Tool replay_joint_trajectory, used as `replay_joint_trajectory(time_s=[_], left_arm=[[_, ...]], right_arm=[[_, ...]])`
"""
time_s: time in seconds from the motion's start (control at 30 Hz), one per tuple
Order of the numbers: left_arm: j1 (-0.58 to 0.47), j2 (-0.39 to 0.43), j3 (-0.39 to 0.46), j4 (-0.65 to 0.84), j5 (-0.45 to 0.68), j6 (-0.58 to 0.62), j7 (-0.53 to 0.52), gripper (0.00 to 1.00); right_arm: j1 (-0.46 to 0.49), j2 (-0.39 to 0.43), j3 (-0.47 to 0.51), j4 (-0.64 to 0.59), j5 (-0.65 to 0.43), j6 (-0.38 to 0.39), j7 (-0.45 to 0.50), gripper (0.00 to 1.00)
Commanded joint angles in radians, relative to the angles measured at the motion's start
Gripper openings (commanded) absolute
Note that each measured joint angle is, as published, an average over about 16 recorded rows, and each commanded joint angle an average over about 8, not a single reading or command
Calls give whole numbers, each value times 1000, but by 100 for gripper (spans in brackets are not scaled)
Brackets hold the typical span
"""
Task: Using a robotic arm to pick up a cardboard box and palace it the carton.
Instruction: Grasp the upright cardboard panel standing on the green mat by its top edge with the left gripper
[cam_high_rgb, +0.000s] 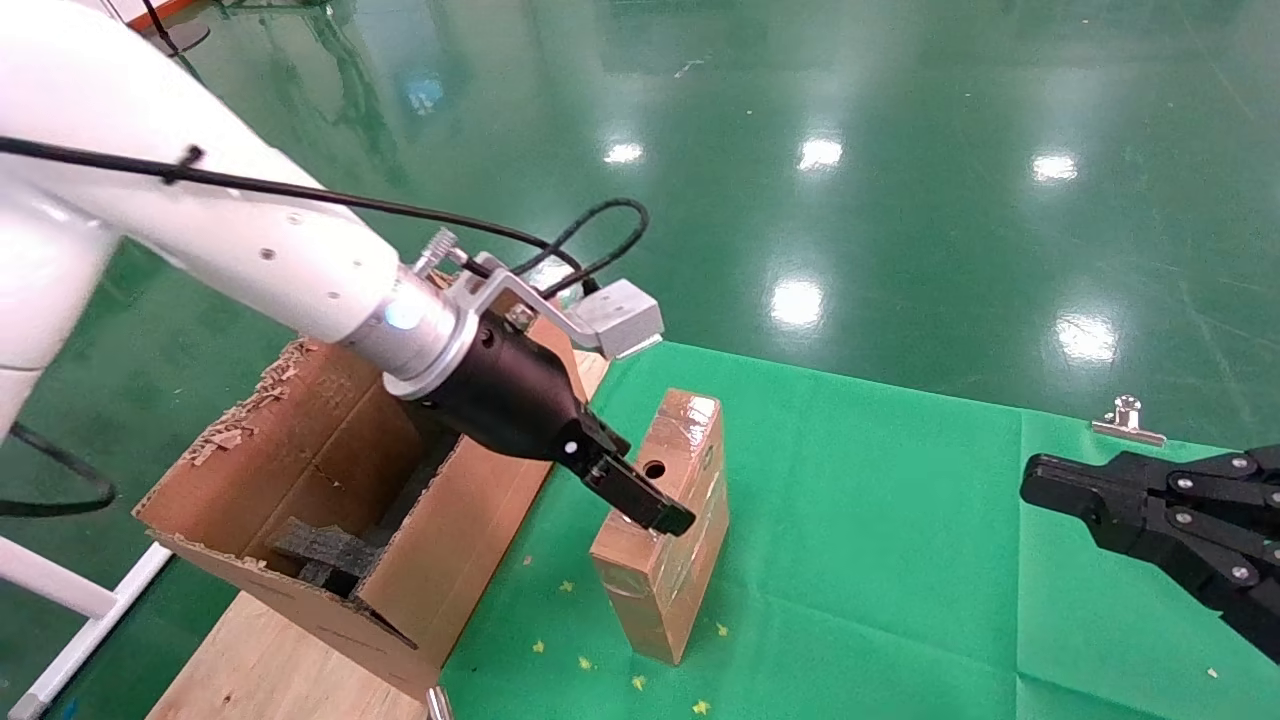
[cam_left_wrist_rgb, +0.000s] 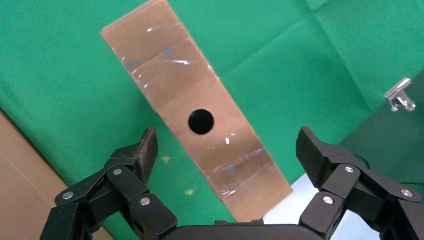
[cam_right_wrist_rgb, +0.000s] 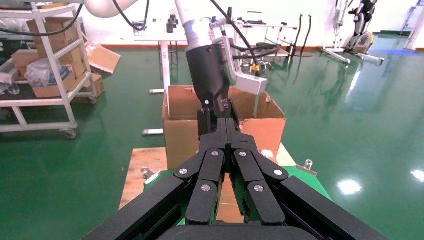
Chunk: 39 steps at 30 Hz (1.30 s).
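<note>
I need to close my left gripper across the top of the cardboard box (cam_high_rgb: 636, 524) (cam_left_wrist_rgb: 225, 156), between its hole and its near end.
The cardboard box (cam_high_rgb: 686, 570), slim, brown and wrapped in glossy tape, stands on its long edge on the green cloth (cam_high_rgb: 880, 520), its holed face turned up. The white robotic arm (cam_high_rgb: 250, 250) reaches down from the left. Its left gripper (cam_high_rgb: 655, 512) hovers open over the box near the hole. In the left wrist view the box (cam_left_wrist_rgb: 185, 95) lies slantwise between the spread fingers of that gripper (cam_left_wrist_rgb: 227, 145), neither pad touching it. The carton (cam_high_rgb: 300, 450), torn-edged with black foam (cam_high_rgb: 320, 555) inside, stands just left of the box. My right gripper (cam_high_rgb: 1035, 480) is parked shut at the right.
A wooden board (cam_high_rgb: 260, 660) carries the carton. A metal clip (cam_high_rgb: 1128, 418) holds the cloth's far right edge. Small yellow scraps dot the cloth near the box. Shiny green floor surrounds the table. The right wrist view shows a shelf cart (cam_right_wrist_rgb: 45, 75) far behind the carton (cam_right_wrist_rgb: 180, 130).
</note>
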<state>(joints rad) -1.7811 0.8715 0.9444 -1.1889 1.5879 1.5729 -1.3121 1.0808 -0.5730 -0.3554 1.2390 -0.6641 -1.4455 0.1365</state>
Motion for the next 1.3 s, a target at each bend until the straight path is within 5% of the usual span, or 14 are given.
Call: replay_joint_trajectory(time_s=[0.03, 0.23, 0.4, 0.5, 0.67, 0.7, 1.3], left_arm=[[-10, 17, 24, 13, 8, -2, -13, 100], [-23, 49, 74, 35, 23, -6, -47, 100], [-28, 67, 99, 45, 26, -12, -70, 100], [-30, 77, 110, 50, 26, -13, -80, 66], [-32, 86, 120, 54, 27, -13, -85, 3], [-32, 86, 119, 54, 27, -13, -85, 0], [-29, 78, 111, 51, 25, -14, -82, 0]], right_arm=[[0, 0, 0, 0, 0, 0, 0, 0], [0, 0, 0, 0, 0, 0, 0, 0], [0, 0, 0, 0, 0, 0, 0, 62], [0, 0, 0, 0, 0, 0, 0, 99], [0, 0, 0, 0, 0, 0, 0, 100], [0, 0, 0, 0, 0, 0, 0, 100], [0, 0, 0, 0, 0, 0, 0, 100]])
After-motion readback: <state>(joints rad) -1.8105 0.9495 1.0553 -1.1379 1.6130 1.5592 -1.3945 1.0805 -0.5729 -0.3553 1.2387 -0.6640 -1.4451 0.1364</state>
